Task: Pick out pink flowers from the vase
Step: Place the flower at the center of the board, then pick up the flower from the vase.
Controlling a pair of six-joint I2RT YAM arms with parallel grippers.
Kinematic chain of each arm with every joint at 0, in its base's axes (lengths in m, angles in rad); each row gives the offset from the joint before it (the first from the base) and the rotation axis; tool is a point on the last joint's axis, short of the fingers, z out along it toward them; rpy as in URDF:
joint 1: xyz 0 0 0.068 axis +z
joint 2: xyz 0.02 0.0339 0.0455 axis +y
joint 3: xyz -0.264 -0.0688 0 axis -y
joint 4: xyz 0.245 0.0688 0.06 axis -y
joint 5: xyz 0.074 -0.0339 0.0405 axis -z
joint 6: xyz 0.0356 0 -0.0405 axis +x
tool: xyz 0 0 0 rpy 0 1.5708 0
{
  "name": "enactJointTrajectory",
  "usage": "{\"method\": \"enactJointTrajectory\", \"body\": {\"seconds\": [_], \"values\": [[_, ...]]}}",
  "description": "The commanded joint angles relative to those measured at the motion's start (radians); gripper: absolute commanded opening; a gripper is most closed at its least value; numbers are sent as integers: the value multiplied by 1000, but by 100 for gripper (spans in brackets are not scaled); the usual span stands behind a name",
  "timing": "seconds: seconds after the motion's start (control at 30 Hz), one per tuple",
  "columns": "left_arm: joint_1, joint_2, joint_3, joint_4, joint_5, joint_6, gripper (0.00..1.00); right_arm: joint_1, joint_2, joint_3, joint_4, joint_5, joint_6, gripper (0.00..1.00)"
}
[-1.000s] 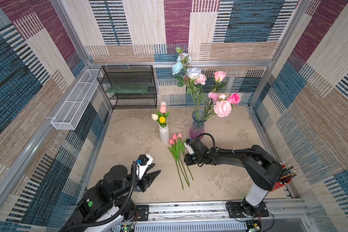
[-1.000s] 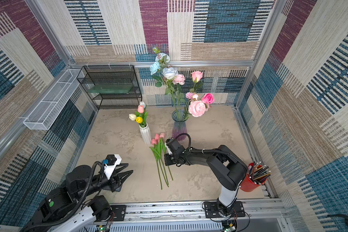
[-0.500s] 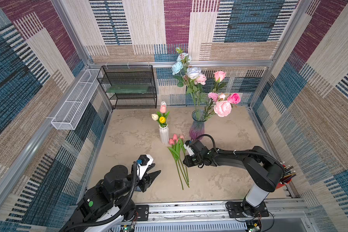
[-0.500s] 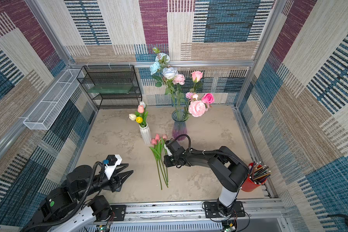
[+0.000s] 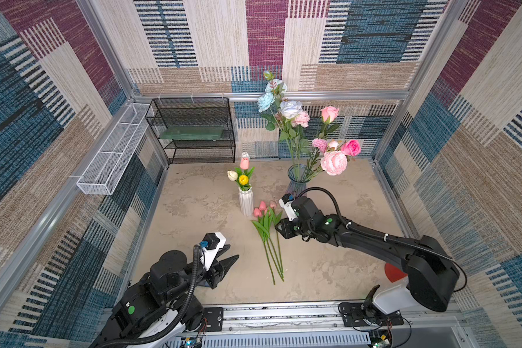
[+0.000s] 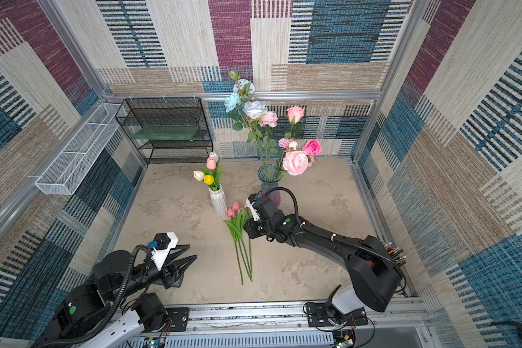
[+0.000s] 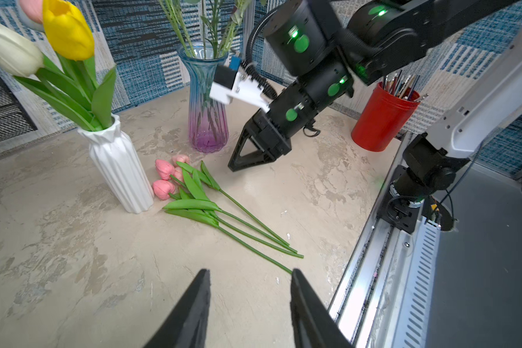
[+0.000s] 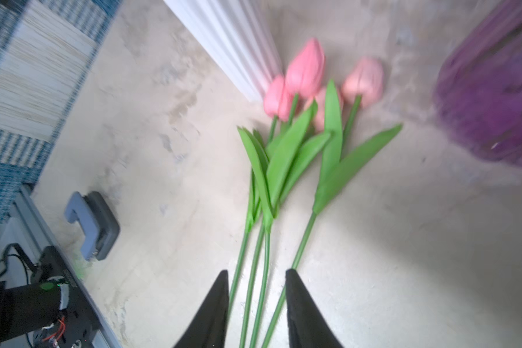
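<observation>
Next, I move my right gripper to the pink tulip standing in the white vase and close it on the tulip's stem (image 5: 245, 169) just below its bloom.
Several pink flowers, small tulips (image 5: 264, 211) (image 6: 235, 208) (image 7: 163, 188) (image 8: 305, 72), lie on the table with their green stems toward the front, beside the white ribbed vase (image 5: 245, 202) (image 7: 118, 168). My right gripper (image 5: 279, 230) (image 6: 247, 229) (image 8: 256, 272) hovers open over their stems, which lie on the table below. One pink tulip (image 5: 244, 163) stands in the white vase with a white and a yellow one. Larger pink blooms (image 5: 333, 162) (image 6: 296, 162) stay in the glass vase (image 5: 297, 177) (image 7: 207, 99). My left gripper (image 5: 233, 252) (image 7: 250, 271) is open and empty at the front left.
A black wire shelf (image 5: 193, 129) stands at the back left and a white wire basket (image 5: 112, 156) hangs on the left wall. A red cup of pencils (image 7: 383, 117) sits front right. A grey clip-like object (image 8: 94, 223) lies by the front rail.
My right gripper's jaws have parted and let go of a tulip stem, which now lies with the others. The stems have drawn closer together. The left arm has moved slightly to the left.
</observation>
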Motion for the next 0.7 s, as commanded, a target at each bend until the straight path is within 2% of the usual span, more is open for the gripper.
{"method": "enactJointTrajectory", "body": {"seconds": [0.0,0.1,0.2,0.3,0.43,0.67], "values": [[0,-3,26,-14,-27,3,45,14,-69,18,99,27,-96,30],[0,0,45,-32,-30,-2,45,17,-104,23,266,-14,-199,27],[0,-4,42,-46,-31,-5,45,16,-68,80,373,-27,-301,24],[0,-17,18,-38,-36,-5,45,-11,32,224,361,-37,-343,20],[0,-28,-1,-13,-27,-5,45,-70,179,391,345,-131,-351,17],[1,-32,-4,-13,-33,-5,45,-98,311,528,356,-239,-363,18]]}}
